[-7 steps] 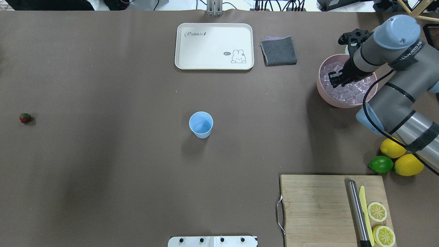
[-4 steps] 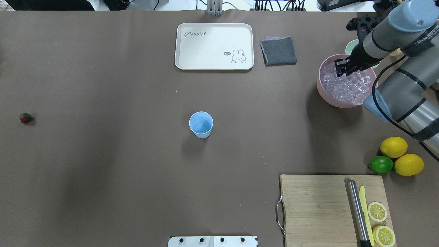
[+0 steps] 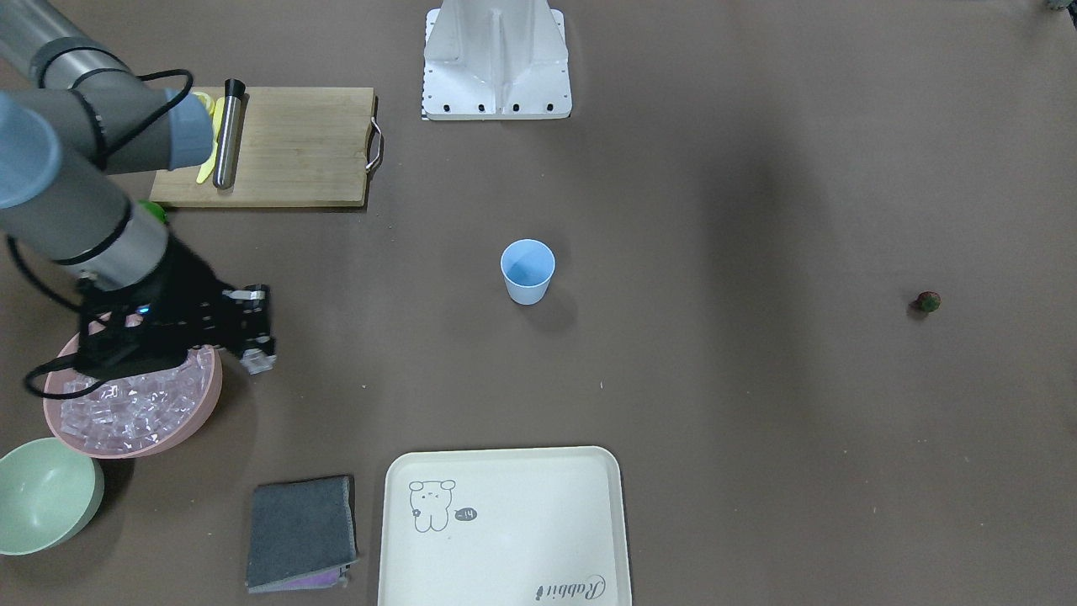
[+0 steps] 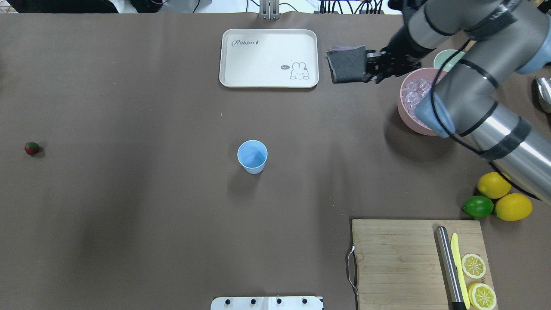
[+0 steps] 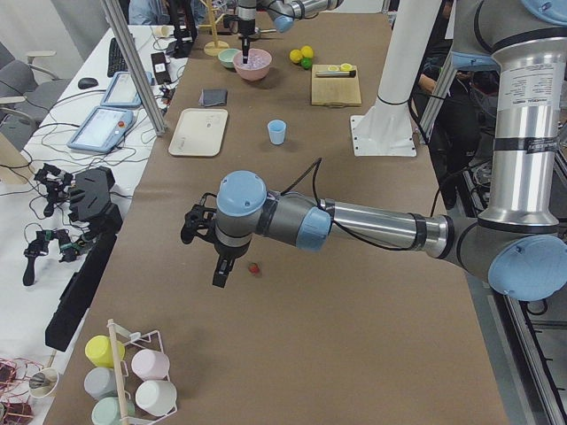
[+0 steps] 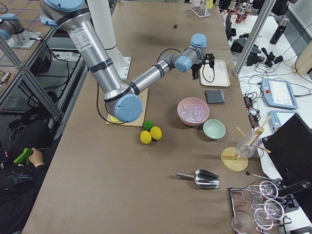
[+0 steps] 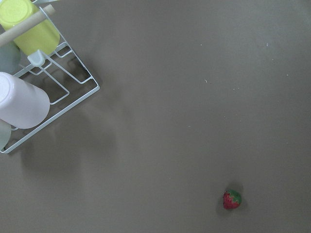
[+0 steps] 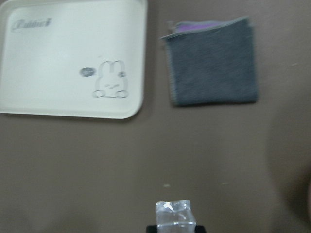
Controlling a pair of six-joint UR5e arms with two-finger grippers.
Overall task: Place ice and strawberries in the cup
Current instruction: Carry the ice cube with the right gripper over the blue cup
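Observation:
Next, my right gripper lets go of the clear ice cube into the bottom of the upright light blue cup point(image 3: 527, 271).
The light blue cup point(image 4: 252, 156) stands upright mid-table, also in the front view point(image 3: 527, 269). My right gripper point(image 4: 370, 66) is shut on one clear ice cube point(image 8: 175, 219) and holds it in the air left of the pink bowl point(image 4: 402, 114), over the bare table. The cube shows at the fingertips in the front view point(image 3: 258, 362). The ice heap point(image 3: 135, 404) fills the pink bowl. The strawberry point(image 4: 31, 148) lies at the table's far left. My left gripper point(image 5: 218, 274) hovers close by the strawberry point(image 5: 254, 268); I cannot tell whether it is open or shut. The left wrist view shows the strawberry point(image 7: 232, 199) below.
A white rabbit tray point(image 4: 269, 58) and a grey cloth point(image 4: 346, 64) lie at the far edge. A cutting board point(image 4: 396, 262) with knife and lemon slices is at the near right, beside two lemons and a lime point(image 4: 478, 206). A mint bowl point(image 3: 42, 497) sits by the pink bowl. A cup rack point(image 7: 29, 73) stands near the left arm.
My right gripper has risen out of the pink bowl with an ice cube and moved left, towards the grey cloth. The cup and strawberry have not moved.

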